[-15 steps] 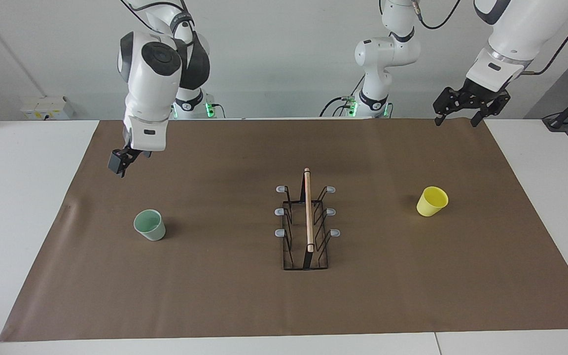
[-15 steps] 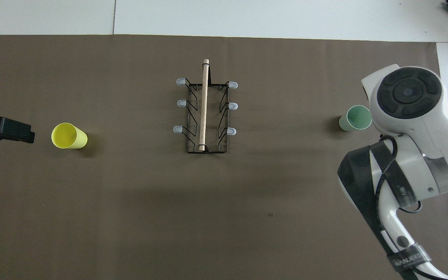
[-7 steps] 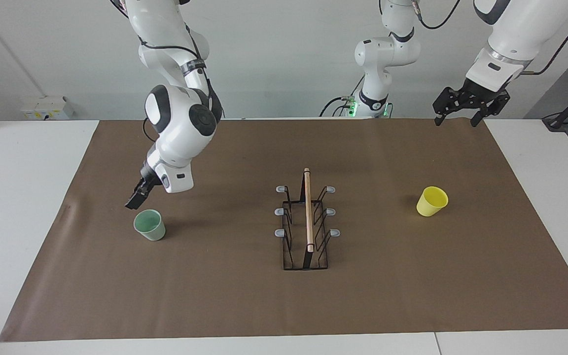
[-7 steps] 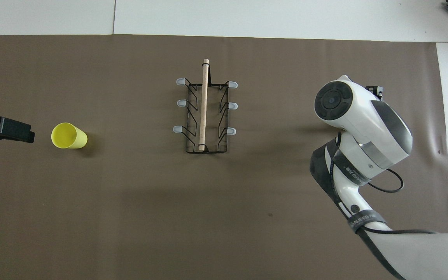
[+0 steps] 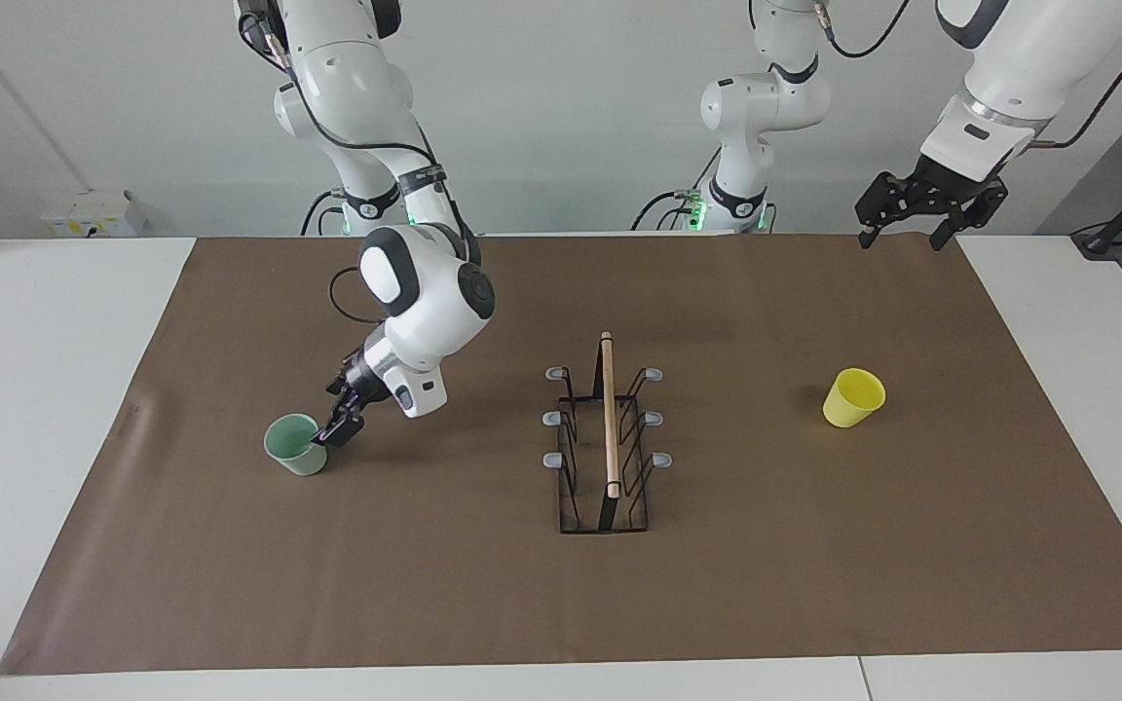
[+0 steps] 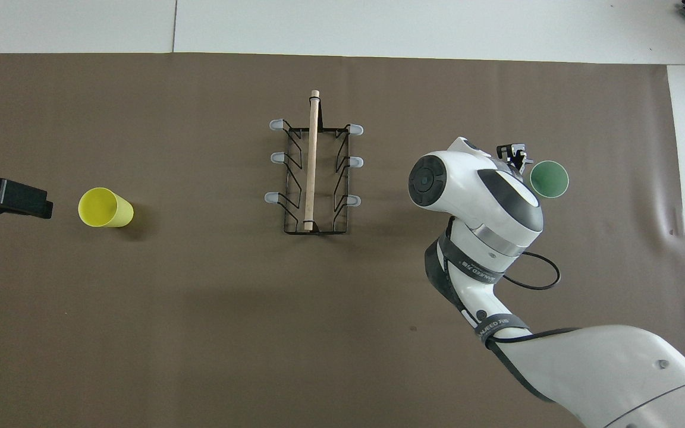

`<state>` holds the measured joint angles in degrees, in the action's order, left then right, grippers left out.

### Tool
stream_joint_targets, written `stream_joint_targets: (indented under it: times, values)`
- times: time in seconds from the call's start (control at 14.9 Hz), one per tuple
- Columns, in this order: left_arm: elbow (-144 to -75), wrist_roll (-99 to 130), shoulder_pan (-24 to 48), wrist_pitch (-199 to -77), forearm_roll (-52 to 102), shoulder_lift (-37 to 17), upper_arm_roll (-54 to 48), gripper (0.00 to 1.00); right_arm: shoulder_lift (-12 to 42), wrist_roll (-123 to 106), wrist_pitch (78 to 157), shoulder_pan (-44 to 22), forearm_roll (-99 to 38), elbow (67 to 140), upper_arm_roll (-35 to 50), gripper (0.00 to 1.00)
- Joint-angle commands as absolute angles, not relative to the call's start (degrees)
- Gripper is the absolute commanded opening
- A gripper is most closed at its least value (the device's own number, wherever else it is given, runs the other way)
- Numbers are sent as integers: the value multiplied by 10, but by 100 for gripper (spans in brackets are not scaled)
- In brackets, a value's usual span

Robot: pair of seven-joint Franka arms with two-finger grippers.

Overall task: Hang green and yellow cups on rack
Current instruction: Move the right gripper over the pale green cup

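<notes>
The pale green cup's body point(image 6: 533, 179) will be gripped by my right gripper, which will come from the side toward the black wire rack.
The pale green cup point(image 5: 295, 445) point(image 6: 549, 179) stands upright on the brown mat toward the right arm's end. My right gripper point(image 5: 332, 433) point(image 6: 518, 156) is low and tilted, open, with its fingertips at the cup's rim on the side toward the rack; I cannot tell if they touch. The black wire rack point(image 5: 608, 428) point(image 6: 311, 160) with its wooden rod stands mid-mat, all prongs bare. The yellow cup point(image 5: 853, 397) point(image 6: 104, 207) stands upright toward the left arm's end. My left gripper point(image 5: 900, 237) point(image 6: 33, 203) waits open, high over the mat's edge.
The brown mat point(image 5: 736, 584) covers most of the white table point(image 5: 35, 389). A wrinkle point(image 5: 132, 419) marks the mat near the green cup. A cable loop point(image 6: 541, 279) hangs off the right arm's wrist.
The right arm has swung down from high over the mat and come in beside the green cup, on its rack side. The left arm, cups and rack have not moved.
</notes>
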<state>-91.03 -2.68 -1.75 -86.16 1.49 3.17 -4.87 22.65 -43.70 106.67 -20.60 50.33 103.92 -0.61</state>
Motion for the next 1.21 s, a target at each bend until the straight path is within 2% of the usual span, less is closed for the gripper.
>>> stream_joint_targets:
  times: [0.0,1.14]
  values:
    - [-921,-27,-14,-866,8,42,-46,100,256,-431,1084,-207,537,1032,-8,100]
    - [-929,-13,-15,-850,16,46,-47,100,255,-419,1186,-173,612,1094,-9,100]
